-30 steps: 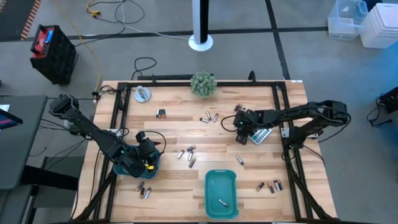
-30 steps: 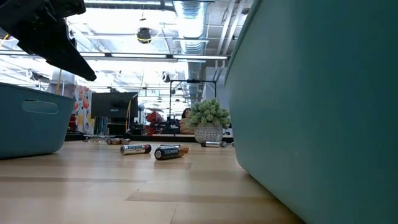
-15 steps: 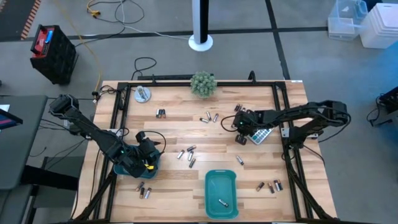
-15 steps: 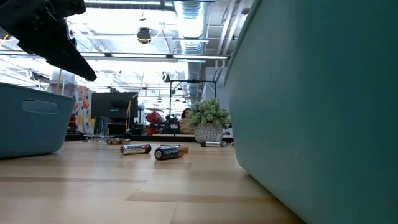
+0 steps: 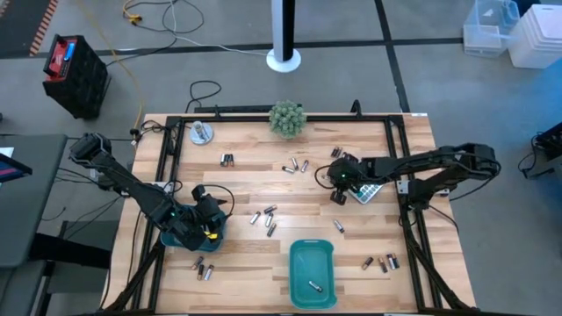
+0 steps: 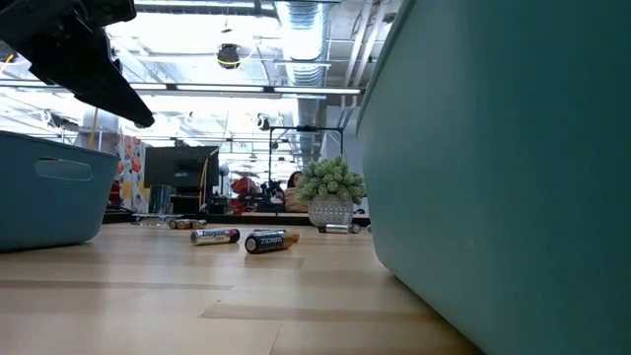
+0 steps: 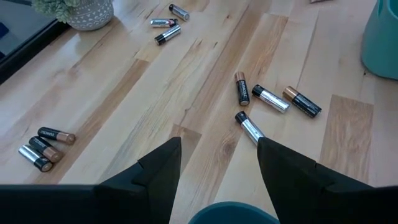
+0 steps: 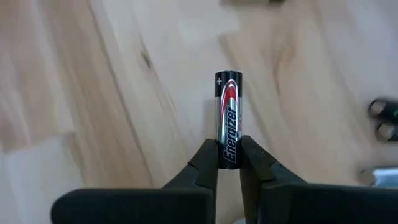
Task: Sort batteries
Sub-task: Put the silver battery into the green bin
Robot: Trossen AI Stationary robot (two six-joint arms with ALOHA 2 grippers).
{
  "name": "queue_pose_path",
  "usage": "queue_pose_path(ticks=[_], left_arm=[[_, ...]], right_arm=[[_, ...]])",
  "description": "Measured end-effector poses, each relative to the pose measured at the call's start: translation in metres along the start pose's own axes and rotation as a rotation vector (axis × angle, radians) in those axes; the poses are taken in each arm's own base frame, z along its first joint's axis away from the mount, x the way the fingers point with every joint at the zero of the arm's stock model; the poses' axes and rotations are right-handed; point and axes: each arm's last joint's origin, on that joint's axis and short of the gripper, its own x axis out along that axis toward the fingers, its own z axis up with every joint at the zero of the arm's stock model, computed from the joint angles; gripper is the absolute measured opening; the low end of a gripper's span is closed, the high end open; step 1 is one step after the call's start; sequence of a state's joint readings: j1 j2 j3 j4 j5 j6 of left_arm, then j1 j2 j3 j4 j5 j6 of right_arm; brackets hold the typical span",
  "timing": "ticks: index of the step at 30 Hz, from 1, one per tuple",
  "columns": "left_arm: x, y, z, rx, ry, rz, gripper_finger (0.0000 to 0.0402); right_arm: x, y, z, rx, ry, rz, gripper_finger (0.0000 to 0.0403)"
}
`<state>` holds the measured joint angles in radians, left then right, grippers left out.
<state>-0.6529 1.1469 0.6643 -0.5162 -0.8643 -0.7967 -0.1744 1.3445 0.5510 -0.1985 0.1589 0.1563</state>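
The robot's right gripper needs to put the silver, black and red battery down in the centre teal tray [image 5: 307, 290], next to the lone battery there.
Batteries lie scattered on the wooden table: a cluster at mid-table [image 5: 265, 217], groups of three at the far side [image 5: 228, 160] [image 5: 296, 165], and others near the front [image 5: 380, 262] [image 5: 204, 269]. My right gripper [image 5: 336, 191] is right of centre beside the grey calculator [image 5: 369, 190], shut on a silver, black and red battery [image 8: 228, 112]. My left gripper [image 5: 209, 230] hangs open over the left teal tray [image 7: 233, 213]. In its wrist view, several batteries [image 7: 267, 99] lie beyond the fingers. One battery [image 5: 314, 286] lies in the centre teal tray [image 5: 313, 254]. My right gripper pinches the battery's lower end [image 8: 229, 152] between its two fingertips. The fingers slant down from the table's right side, and the battery points on along them. Most of the battery sticks out past the tips, plus end [image 8: 227, 77] foremost. It looks clear of the wood.
A small potted plant [image 5: 287, 118] stands at the far edge and a small round dish [image 5: 202, 132] at the far left corner. In the low view the centre tray's wall [image 6: 513, 177] fills the right half, with batteries [image 6: 271, 241] beyond it.
My right arm has shifted a little and its hand has risen slightly. The pale battery on the wood near its fingertips still lies there. My left arm has kept still.
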Motion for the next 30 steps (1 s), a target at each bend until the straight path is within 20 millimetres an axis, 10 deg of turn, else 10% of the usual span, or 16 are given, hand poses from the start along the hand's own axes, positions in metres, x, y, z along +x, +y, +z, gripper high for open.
queue_pose_path(ticks=[16,30], left_arm=[[0.006,0.004,0.005,-0.03,-0.012,0.04,0.0206],[0.016,0.013,0.01,-0.064,-0.004,0.09,0.0206]], right_arm=[[-0.071,0.056,0.019,-0.113,-0.451,0.287,0.0044],[-0.113,0.134,-0.011,-0.229,-0.573,0.683,0.0049]])
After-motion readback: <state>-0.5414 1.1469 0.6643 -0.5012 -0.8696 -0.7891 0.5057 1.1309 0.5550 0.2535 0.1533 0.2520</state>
